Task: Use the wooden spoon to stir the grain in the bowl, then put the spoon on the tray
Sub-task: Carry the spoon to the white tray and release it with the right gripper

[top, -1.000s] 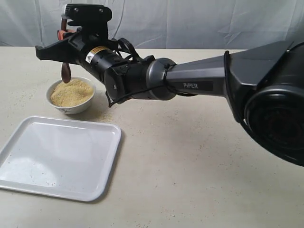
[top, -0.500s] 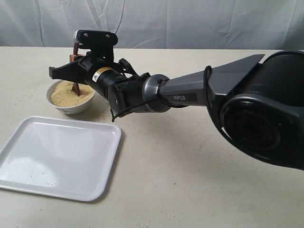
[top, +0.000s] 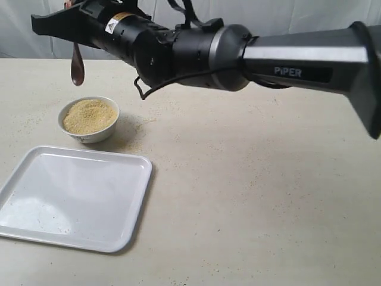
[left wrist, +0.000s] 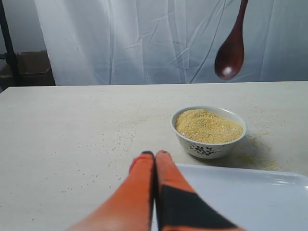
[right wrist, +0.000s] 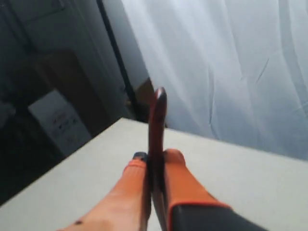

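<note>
The wooden spoon, hanging head down above the bowl's rim, will be released by my right gripper across the middle of the white tray (top: 89, 202).
The white bowl (top: 89, 132) holds a mound of yellowish-tan grain (top: 89, 115) and stands just beyond the tray (top: 71, 196). My right gripper (top: 70, 24) reaches across to the far left and is shut on the handle of the wooden spoon (top: 77, 68). The spoon hangs head down in the air, above the bowl's left rim and clear of the grain. In the right wrist view the spoon (right wrist: 157, 125) stands pinched between the orange fingers (right wrist: 155, 156). My left gripper (left wrist: 155, 155) is shut and empty, low over the tray's edge (left wrist: 250, 192), facing the bowl (left wrist: 208, 144) and spoon head (left wrist: 228, 57).
Spilled grains are scattered on the beige table around the bowl (top: 134, 140). A few specks lie on the tray. A white curtain (top: 286, 24) hangs behind the table. My right arm (top: 286, 53) spans the upper part of the exterior view.
Earlier the spoon's head was dipped in the grain. The right gripper has since risen and lifted the spoon out, above the bowl.
</note>
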